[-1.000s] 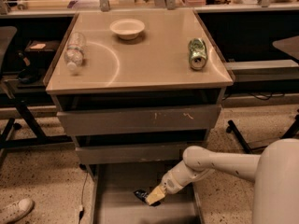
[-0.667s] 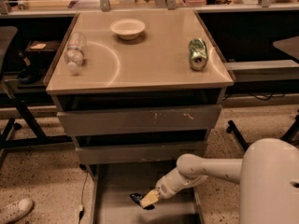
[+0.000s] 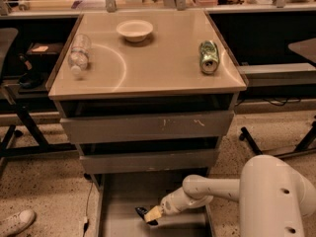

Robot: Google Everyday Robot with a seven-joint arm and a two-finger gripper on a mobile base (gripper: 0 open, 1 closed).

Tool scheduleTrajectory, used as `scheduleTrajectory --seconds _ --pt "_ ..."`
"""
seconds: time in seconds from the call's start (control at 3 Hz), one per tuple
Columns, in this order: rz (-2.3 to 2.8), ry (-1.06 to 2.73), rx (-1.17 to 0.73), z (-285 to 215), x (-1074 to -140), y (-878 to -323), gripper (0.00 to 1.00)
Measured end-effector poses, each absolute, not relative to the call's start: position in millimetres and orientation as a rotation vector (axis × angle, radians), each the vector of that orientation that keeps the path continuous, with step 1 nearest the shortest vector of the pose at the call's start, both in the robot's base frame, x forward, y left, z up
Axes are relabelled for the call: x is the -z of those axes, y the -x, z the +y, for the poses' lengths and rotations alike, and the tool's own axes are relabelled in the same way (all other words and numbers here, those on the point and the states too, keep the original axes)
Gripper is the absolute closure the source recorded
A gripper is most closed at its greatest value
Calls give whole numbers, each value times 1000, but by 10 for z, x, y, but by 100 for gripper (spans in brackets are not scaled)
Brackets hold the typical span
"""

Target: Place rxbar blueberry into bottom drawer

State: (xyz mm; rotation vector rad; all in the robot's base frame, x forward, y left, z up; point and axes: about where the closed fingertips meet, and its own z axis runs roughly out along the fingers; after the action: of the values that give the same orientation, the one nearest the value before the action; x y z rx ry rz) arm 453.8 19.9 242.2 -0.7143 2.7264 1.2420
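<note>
The rxbar blueberry, now just above the drawer floor, will be let go by my gripper on the middle of the bottom drawer's grey bottom (image 3: 149, 205).
The bottom drawer (image 3: 123, 196) is pulled out at the foot of the grey cabinet, and its flat grey floor shows. My gripper (image 3: 150, 215) reaches in from the right, low over the drawer floor near its middle. It is shut on the rxbar blueberry (image 3: 142, 212), a small dark flat piece that sticks out to the left of the tan fingers (image 3: 154, 213). The bar is just above the floor; I cannot tell whether it touches it.
On the cabinet top lie a clear plastic bottle (image 3: 78, 53) at left, a white bowl (image 3: 134, 30) at the back and a green crushed can (image 3: 209, 56) at right. Two upper drawers (image 3: 148, 127) are slightly open. A shoe (image 3: 15, 222) is on the floor at left.
My arm has moved down in the bottom drawer, carrying the dark bar with it and ending low over the floor.
</note>
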Motion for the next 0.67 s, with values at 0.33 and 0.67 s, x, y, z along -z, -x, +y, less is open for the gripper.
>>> scheduleTrajectory --seconds 0.33,0.67 --pt "2724 701 -1245 306 -2182 -4649 100" --pt "2716 708 -1216 332 -2071 -4797 100"
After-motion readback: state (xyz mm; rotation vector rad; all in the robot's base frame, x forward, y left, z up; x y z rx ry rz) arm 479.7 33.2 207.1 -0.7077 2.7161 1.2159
